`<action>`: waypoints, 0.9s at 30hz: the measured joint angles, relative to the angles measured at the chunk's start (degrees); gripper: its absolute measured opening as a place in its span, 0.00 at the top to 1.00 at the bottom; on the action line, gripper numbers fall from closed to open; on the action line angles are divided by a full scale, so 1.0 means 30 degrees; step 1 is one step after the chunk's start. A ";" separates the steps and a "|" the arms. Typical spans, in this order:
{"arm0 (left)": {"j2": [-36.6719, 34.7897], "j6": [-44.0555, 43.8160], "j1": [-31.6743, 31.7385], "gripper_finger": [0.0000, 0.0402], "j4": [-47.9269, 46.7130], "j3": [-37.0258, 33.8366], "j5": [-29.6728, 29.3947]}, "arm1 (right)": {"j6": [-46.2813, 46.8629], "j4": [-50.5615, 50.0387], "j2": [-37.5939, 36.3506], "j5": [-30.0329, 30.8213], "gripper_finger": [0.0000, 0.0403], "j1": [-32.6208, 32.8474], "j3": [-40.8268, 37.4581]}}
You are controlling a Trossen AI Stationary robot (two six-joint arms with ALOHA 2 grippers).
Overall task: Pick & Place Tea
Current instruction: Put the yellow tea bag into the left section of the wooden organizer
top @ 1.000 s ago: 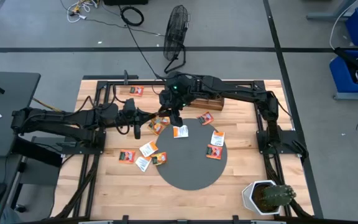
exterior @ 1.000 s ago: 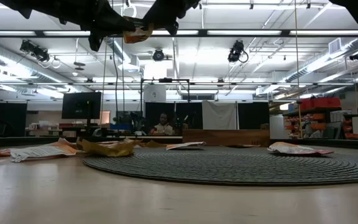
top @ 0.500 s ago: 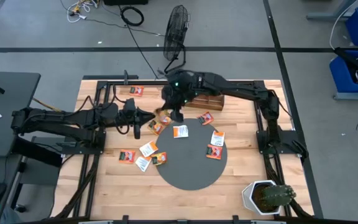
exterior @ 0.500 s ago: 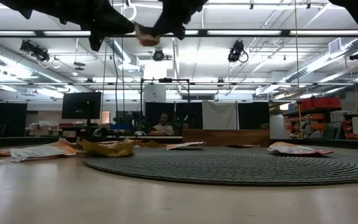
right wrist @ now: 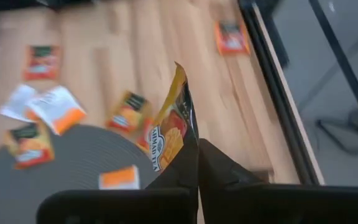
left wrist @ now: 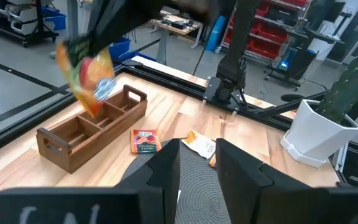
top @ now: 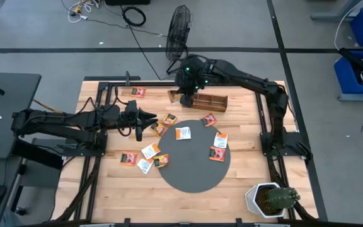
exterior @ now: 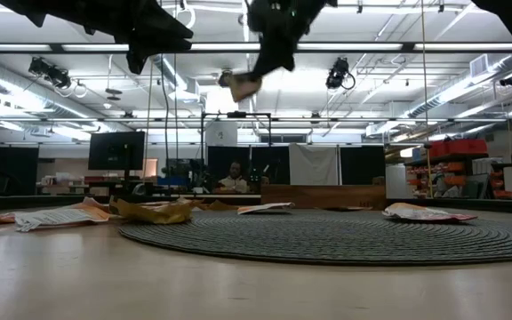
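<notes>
The robot's right gripper needs to let go of the yellow sachet inside the wooden tray's end (top: 192, 100) nearest the left gripper.
Orange-red and white tea sachets lie flat on the wood and on the round dark mat (top: 194, 170), among them one sachet (top: 183, 133) on the mat and one sachet (top: 137, 92) near the far left corner. My right gripper (top: 186, 94) hovers over the left end of the wooden tray (top: 205, 100), shut on a yellow sachet (exterior: 243, 86). In the left wrist view this sachet (left wrist: 87, 76) hangs above the tray (left wrist: 92, 134). My left gripper (left wrist: 197, 168) waits open at the mat's left side (top: 149, 118), holding nothing. My right gripper pinches the yellow sachet between its two fingers (right wrist: 219, 168) at one edge (right wrist: 182, 152), and the sachet shows its printed face at a slant in the right wrist view. The fingers point down from above. The sachet (exterior: 243, 86) hangs tilted below them, lifted clear above the tray.
A white pot with a cactus (top: 271, 199) stands at the near right corner. A fan (top: 180, 28) stands beyond the far edge. Loose sachets cluster left of the mat (top: 145, 157) and on its right part (top: 218, 146). Bare wood shows near the front left.
My right gripper, still shut on the yellow sachet, has travelled from above the mat's far left rim toward the far edge and slightly right, ending over the tray's left end. The sachet went with it and now hangs more tilted. My left arm kept still.
</notes>
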 joint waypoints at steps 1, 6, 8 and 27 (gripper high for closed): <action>0.0000 -0.0031 0.0000 0.74 -0.0006 0.0000 -0.0004 | 0.0239 0.0072 -0.0006 0.0275 1.00 -0.0296 -0.0526; 0.0000 -0.0275 -0.0015 0.74 -0.0099 0.0000 -0.0001 | 0.1058 0.1637 -0.0036 0.0617 1.00 -0.1446 -0.3744; -0.0007 -0.0566 -0.0015 0.74 -0.0117 0.0000 -0.0003 | 0.1044 0.2356 -0.0036 0.0608 1.00 -0.1716 -0.4800; -0.0007 -0.0953 -0.0452 0.74 0.0044 0.0000 -0.0004 | 0.1135 1.0603 -0.3854 -0.0294 1.00 -0.4613 -1.3452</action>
